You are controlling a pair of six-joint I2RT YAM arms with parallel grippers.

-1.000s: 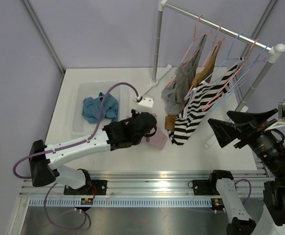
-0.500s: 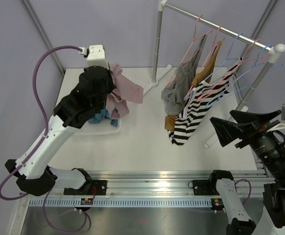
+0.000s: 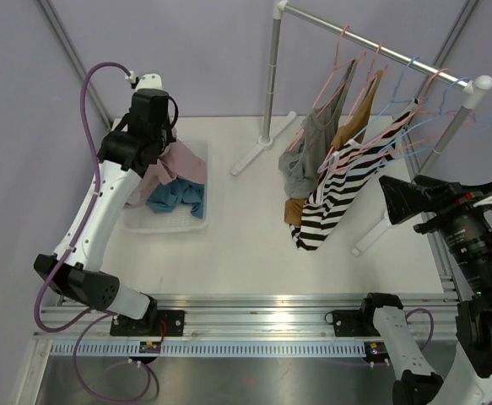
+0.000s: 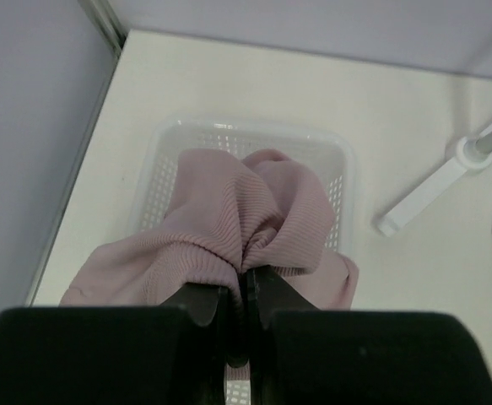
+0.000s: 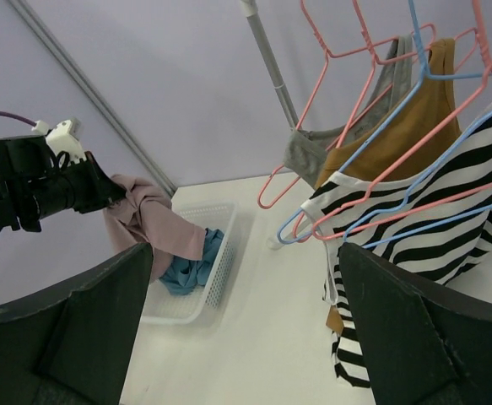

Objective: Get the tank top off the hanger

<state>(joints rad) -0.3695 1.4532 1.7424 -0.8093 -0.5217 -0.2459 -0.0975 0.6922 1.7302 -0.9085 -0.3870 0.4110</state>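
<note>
The robot's right gripper should next move to the blue hanger's sloping arm (image 3: 374, 122) (image 5: 386, 123), between the brown top and the striped top, and close there.
A pink ribbed tank top (image 3: 175, 162) hangs bunched from my left gripper (image 3: 157, 145), which is shut on its top fold (image 4: 246, 211) just above the white basket (image 3: 197, 221). Its lower folds drape over the basket's left side. In the left wrist view the jaws (image 4: 246, 274) pinch the fabric tightly. Pink and blue hangers (image 3: 372, 80) hang on the rack at the back right, far from this garment. My right gripper (image 3: 402, 198) stays wide open at the right edge, empty, facing the rack (image 5: 246, 337).
A blue garment (image 3: 178, 196) lies in the basket. On the rack (image 3: 372, 42) hang a striped top (image 3: 338, 190), a grey one (image 3: 313, 143) and a brown one (image 3: 355, 126). The rack's white feet (image 3: 250, 156) rest on the table.
My left arm has swung from the table's middle up and back to the far left, carrying the pink tank top over the basket. My right gripper drifted slightly right.
</note>
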